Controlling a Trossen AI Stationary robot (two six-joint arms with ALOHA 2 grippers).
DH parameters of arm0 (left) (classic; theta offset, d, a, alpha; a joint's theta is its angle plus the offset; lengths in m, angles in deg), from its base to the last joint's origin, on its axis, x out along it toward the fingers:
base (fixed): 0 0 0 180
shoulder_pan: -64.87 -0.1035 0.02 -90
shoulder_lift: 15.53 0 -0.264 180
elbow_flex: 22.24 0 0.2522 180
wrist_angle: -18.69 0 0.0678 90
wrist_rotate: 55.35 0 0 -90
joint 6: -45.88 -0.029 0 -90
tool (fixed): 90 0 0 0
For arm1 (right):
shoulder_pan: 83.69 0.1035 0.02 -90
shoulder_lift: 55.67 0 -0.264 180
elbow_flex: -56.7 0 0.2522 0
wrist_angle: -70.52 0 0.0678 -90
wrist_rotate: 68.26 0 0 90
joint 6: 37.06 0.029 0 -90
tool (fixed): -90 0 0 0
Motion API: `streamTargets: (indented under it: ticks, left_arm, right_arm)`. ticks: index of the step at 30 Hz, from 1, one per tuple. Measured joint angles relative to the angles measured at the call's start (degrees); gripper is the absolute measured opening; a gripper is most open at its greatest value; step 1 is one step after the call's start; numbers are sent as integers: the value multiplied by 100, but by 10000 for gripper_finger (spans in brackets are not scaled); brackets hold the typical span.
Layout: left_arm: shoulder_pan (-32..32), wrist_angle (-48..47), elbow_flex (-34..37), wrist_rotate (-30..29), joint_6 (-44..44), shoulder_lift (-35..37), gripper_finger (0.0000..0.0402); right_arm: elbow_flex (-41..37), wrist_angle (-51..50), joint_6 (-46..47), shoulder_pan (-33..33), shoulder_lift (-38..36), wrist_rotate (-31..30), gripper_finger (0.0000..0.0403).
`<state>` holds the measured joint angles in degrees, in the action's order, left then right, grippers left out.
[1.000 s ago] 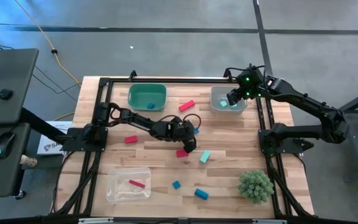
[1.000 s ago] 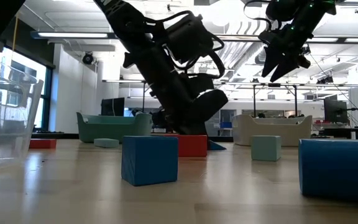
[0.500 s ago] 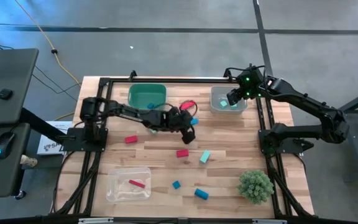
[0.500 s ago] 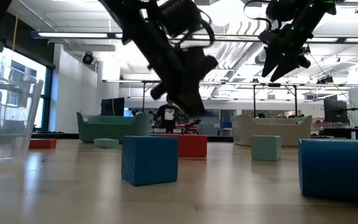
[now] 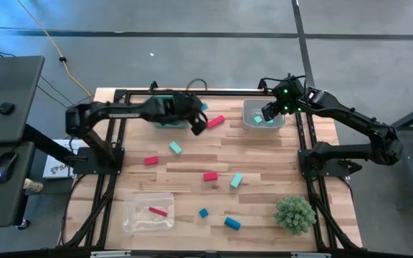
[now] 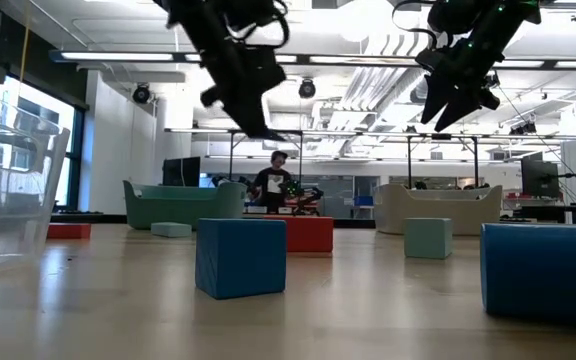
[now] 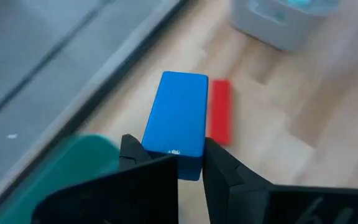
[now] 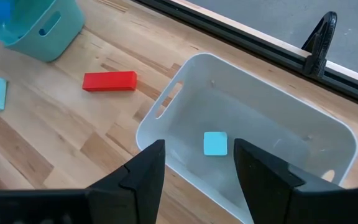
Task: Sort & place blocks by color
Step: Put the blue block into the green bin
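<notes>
Next, the left gripper drops the blue bar inside the green bin [image 5: 171, 112], near its bottom's middle.
My left gripper [image 5: 198, 115] hovers by the right rim of the green bin [image 5: 169, 111], shut on a blue bar [image 5: 203, 107]. My right gripper [image 8: 194, 180] is open and empty above the white bin [image 5: 264, 115], which holds a teal cube [image 8: 215, 143]. On the table lie a red bar [image 5: 215, 122], a teal block [image 5: 175, 147], red blocks [image 5: 150, 160] [image 5: 210, 175], a teal block [image 5: 236, 180] and blue blocks [image 5: 203, 212] [image 5: 232, 223]. A clear bin [image 5: 149, 211] contains a red block [image 5: 158, 211]. My left gripper pinches the blue bar's near end [image 7: 178, 158] between its two fingers [image 7: 132, 149]. The bar points forward past the fingertips, in line with them. It is lifted clear of the table, above the strip between the green bin and the red bar [image 7: 219, 118].
A spiky green plant ball [image 5: 295, 213] stands near the table's right near corner. Black frame rails run along the table's far edge and both sides. Bare wood shows in the middle between the scattered blocks. A person shows far off in the room [image 6: 273, 180].
My left gripper has risen from the table's middle, near a red block, and swung toward the far edge and the green bin, carrying the blue bar lifted clear. The teal block that the arm covered now shows.
</notes>
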<state>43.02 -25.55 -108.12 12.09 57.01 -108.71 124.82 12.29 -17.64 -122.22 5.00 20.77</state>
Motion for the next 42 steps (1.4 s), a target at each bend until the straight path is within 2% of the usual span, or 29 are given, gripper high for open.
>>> streamTargets:
  ticks: [4, 13, 23, 42]
  left_arm:
    - [-304, -260, 160, -86, -104, 462, 0]
    - [-875, -376, 1130, -74, 68, 1289, 0]
    - [-1070, 92, 1972, 175, 214, 1300, 0]
    - [-1616, 295, 2452, 610, 222, 1272, 0]
  right_arm:
    - [1, 2, 0, 0, 0, -2, 181]
    - [-1, 4, 3, -1, 0, -2, 181]
    - [0, 19, 153, -1, 0, -5, 181]
    - [-1, 23, 647, -1, 0, -43, 181]
